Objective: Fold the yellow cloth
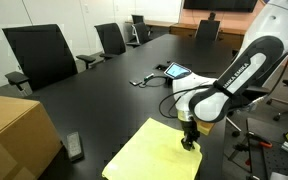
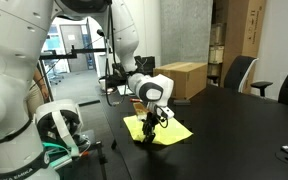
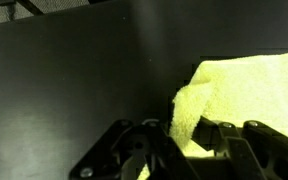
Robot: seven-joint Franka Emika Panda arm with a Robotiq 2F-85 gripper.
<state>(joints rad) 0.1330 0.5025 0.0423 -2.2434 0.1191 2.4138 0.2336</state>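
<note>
My gripper is to set down the raised corner, now slightly off the table. Next, I let it go on the yellow cloth's edge [image 1: 157, 125] nearest the office chairs.
The yellow cloth [image 1: 156, 152] lies spread on the black table near its front edge. It shows in both exterior views [image 2: 156, 128] and in the wrist view [image 3: 246, 88]. My gripper [image 1: 189, 141] is down at the cloth's right corner, fingers pointing at the table [image 2: 150, 133]. In the wrist view a raised fold of the cloth's corner stands pinched between the two fingers [image 3: 187, 128], lifted slightly off the table. The gripper is shut on that corner.
A brown cardboard box [image 1: 14, 135] stands at the table's near end, also seen in an exterior view [image 2: 182, 79]. A tablet [image 1: 176, 71] with cables lies mid-table. A small dark whiteboard eraser [image 1: 74, 146] lies by the box. Office chairs [image 1: 42, 55] line the far side.
</note>
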